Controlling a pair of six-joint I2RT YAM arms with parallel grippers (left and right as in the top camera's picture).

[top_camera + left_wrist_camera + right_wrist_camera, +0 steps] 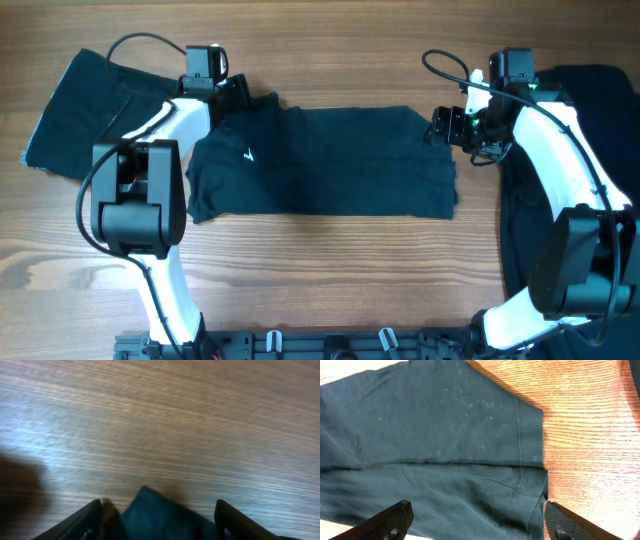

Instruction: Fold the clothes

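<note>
I have the tip of the shirt's corner between my left gripper's open fingers, so next I close them on it before I fold (236,124) it toward me.
A dark navy shirt (320,160) with a tiny white chest mark lies spread and partly folded in the middle of the table. My left gripper (238,92) is open at its upper left corner; the left wrist view shows a dark cloth corner (160,517) between the spread fingers (157,522). My right gripper (443,125) is open at the shirt's upper right corner; the right wrist view shows the hemmed cloth (445,450) lying under and between the open fingers (477,522). More dark garments lie at the far left (85,115) and the far right (600,95).
The wooden table (330,270) surrounds the shirt. The left pile shows a pale grey-blue edge (38,130). The right pile runs down the table's right side under the right arm (560,170). The arm bases stand along the front edge.
</note>
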